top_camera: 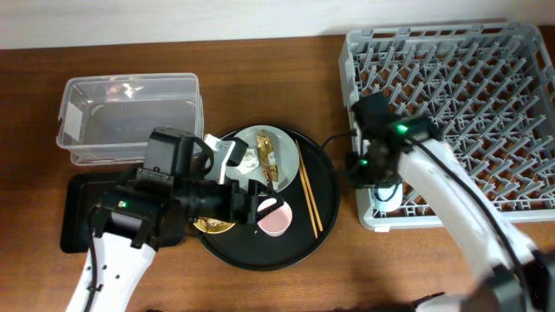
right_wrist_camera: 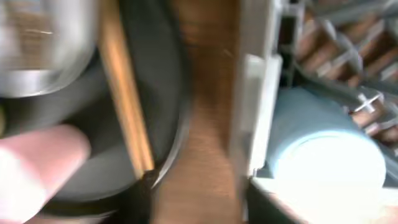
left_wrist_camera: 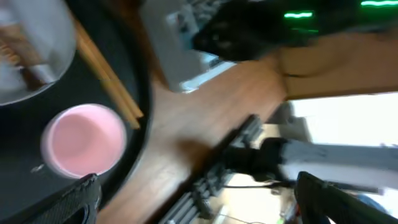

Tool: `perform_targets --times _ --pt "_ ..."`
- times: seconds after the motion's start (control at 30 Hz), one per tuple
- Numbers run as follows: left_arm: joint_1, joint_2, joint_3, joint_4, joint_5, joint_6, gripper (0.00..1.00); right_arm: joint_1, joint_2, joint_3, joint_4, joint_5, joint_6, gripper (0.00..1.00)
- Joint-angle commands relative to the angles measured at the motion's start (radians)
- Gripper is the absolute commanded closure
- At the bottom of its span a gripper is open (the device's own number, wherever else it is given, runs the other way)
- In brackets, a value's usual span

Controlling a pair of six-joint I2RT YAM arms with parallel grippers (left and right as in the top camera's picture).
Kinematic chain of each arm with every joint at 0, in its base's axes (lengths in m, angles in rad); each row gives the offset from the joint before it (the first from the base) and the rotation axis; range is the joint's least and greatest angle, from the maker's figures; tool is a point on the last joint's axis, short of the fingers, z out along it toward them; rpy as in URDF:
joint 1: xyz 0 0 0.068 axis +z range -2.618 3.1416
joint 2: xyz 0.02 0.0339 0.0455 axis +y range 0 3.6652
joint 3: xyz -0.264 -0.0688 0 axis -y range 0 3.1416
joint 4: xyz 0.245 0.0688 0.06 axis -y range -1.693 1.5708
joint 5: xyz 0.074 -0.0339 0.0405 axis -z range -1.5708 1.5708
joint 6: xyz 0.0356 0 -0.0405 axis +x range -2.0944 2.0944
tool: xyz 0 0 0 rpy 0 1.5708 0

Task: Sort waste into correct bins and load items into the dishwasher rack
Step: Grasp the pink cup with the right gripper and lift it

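My left gripper is going to close on the rim of the pink cup (top_camera: 261, 216) (left_wrist_camera: 48, 139), on the side that faces the yellow bowl.
The pink cup (top_camera: 276, 217) stands upright on the round black tray (top_camera: 325, 173), with the chopsticks (top_camera: 310, 195) to its right. The grey-green plate (top_camera: 286, 147) holds the white tissue (top_camera: 247, 159) and the gold-brown wrapper (top_camera: 267, 160). The yellow bowl (top_camera: 212, 226) is half hidden under my left arm. My left gripper (top_camera: 254, 204) is open and empty just left of the pink cup (left_wrist_camera: 84, 140). My right gripper (top_camera: 364, 172) is open and empty (right_wrist_camera: 199, 208) over the table between the tray and the rack (top_camera: 460, 113). The blue cup (right_wrist_camera: 329, 149) lies in the rack's near-left corner.
The clear tub (top_camera: 130, 117) stands at the back left. The black rectangular tray (top_camera: 76, 212) lies in front of it, partly under my left arm. A strip of bare wood (right_wrist_camera: 208, 124) separates the round tray from the rack.
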Motion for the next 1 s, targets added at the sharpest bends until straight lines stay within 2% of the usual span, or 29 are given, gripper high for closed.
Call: perform_targets --times 0.0,0.03,0.07,0.1,0.17,0.2,0.27,0.3,0.37,0.4,0.5,0.57,0.6,0.63,0.67,0.7,0.77,0.8,0.83,0.87,0.97 --pt "-0.137 0.016 -0.002 -0.036 -0.527 -0.029 0.01 -0.006 -0.294 0.012 0.027 -0.165 -0.084 0.24" --pt "-0.196 0.045 -0.024 -0.035 -0.717 -0.072 0.02 -0.006 -0.394 0.012 0.029 -0.167 -0.069 0.23" --pt "-0.222 0.071 -0.038 -0.034 -0.792 -0.095 0.02 -0.006 -0.441 0.012 0.028 -0.167 -0.069 0.23" --pt "-0.245 0.127 -0.057 -0.02 -0.827 -0.111 0.03 -0.006 -0.537 0.011 0.024 -0.167 -0.043 0.22" --pt "-0.256 0.262 -0.062 0.026 -0.814 -0.124 0.11 -0.006 -0.608 0.011 0.012 -0.167 -0.043 0.22" --pt "-0.256 0.329 -0.062 0.054 -0.813 -0.14 0.23 -0.006 -0.639 0.011 -0.002 -0.167 -0.043 0.23" --pt "-0.256 0.431 -0.062 0.125 -0.756 -0.144 0.37 -0.006 -0.659 0.011 -0.044 -0.167 -0.043 0.23" --pt "-0.256 0.47 -0.062 0.146 -0.746 -0.145 0.56 -0.006 -0.654 0.011 -0.067 -0.166 -0.044 0.23" --pt "-0.256 0.483 -0.062 0.149 -0.742 -0.148 0.89 -0.006 -0.636 0.011 -0.089 -0.166 -0.043 0.24" --pt "-0.256 0.477 -0.06 0.148 -0.716 -0.148 1.0 -0.006 -0.627 0.011 -0.092 -0.166 -0.043 0.24" --pt "-0.251 0.407 -0.042 0.147 -0.571 -0.117 1.0 -0.006 -0.552 0.011 -0.108 -0.145 -0.041 0.24" --pt "-0.22 0.327 -0.037 0.144 -0.469 -0.08 1.0 -0.006 -0.48 0.009 -0.133 -0.041 0.013 0.27" --pt "-0.177 0.275 -0.037 0.142 -0.364 -0.046 1.0 -0.006 -0.433 0.005 -0.136 -0.041 0.013 0.29" --pt "-0.103 0.219 -0.037 0.14 -0.19 0.005 1.0 -0.006 -0.375 0.003 -0.131 -0.079 -0.011 0.29" --pt "-0.056 0.194 -0.037 0.14 -0.092 0.031 1.0 -0.005 -0.347 0.002 -0.116 -0.144 -0.065 0.29" --pt "0.061 0.152 -0.037 0.14 0.188 0.102 1.0 -0.005 -0.327 0.002 -0.079 -0.294 -0.18 0.28" --pt "0.172 0.142 -0.037 0.14 0.465 0.148 1.0 -0.005 -0.328 0.002 -0.046 -0.572 -0.402 0.25" --pt "0.207 0.142 -0.037 0.137 0.565 0.161 1.0 -0.005 -0.328 0.002 -0.032 -0.662 -0.449 0.2" --pt "0.218 0.142 -0.037 0.138 0.631 0.161 1.0 -0.005 -0.328 0.002 0.008 -0.724 -0.449 0.11" --pt "0.218 0.142 -0.037 0.138 0.659 0.161 1.0 -0.005 -0.327 0.002 0.034 -0.776 -0.449 0.07" --pt "0.217 0.142 -0.037 0.138 0.694 0.161 1.0 0.027 -0.327 0.002 0.144 -1.0 -0.449 0.04"
